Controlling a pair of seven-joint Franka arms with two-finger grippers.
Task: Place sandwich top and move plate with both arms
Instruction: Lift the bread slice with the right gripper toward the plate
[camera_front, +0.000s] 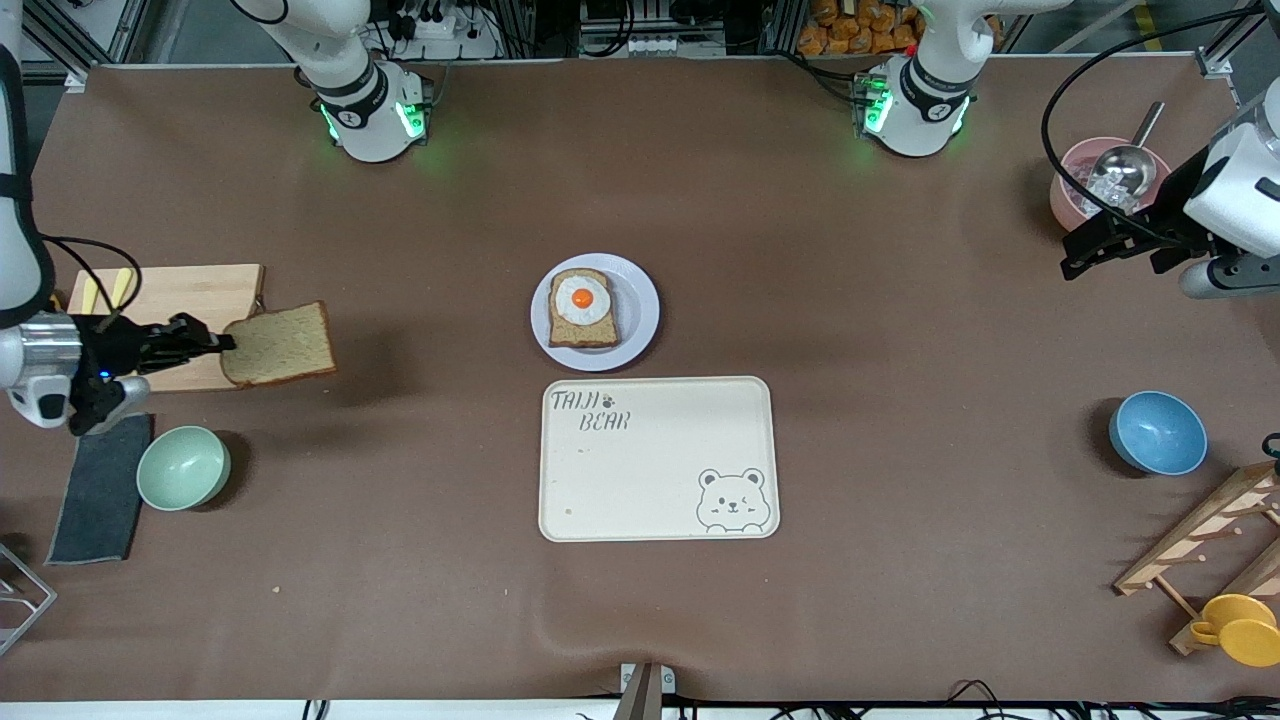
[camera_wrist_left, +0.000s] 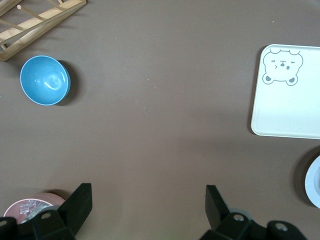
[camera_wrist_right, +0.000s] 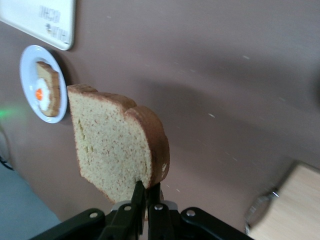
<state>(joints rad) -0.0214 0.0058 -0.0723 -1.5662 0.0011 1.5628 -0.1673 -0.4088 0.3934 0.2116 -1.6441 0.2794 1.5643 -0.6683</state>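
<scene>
The robot's right gripper needs to release the sandwich top over the egg-topped bread slice on the plate (camera_front: 570, 304) (camera_wrist_right: 46, 95).
My right gripper (camera_front: 226, 343) is shut on the edge of the sandwich top (camera_front: 280, 344), a bare tan bread slice, and holds it in the air over the edge of a wooden cutting board (camera_front: 180, 300). In the right wrist view the sandwich top (camera_wrist_right: 115, 145) stands on edge in the closed gripper (camera_wrist_right: 148, 189). The plate (camera_front: 640, 310) sits mid-table with an egg-topped bread slice (camera_front: 583, 307) on it. It also shows in the right wrist view (camera_wrist_right: 27, 75). My left gripper (camera_front: 1068, 266) is open and empty, up over bare table near a pink bowl (camera_front: 1075, 180); the left wrist view shows its fingers (camera_wrist_left: 80, 205) wide apart.
A cream bear tray (camera_front: 658, 458) lies just nearer the camera than the plate. A mint-green bowl (camera_front: 183, 467) and a dark cloth (camera_front: 100, 490) lie near the right arm's end. A blue bowl (camera_front: 1157, 432), a wooden rack (camera_front: 1210, 540) and a yellow cup (camera_front: 1238, 628) lie near the left arm's end.
</scene>
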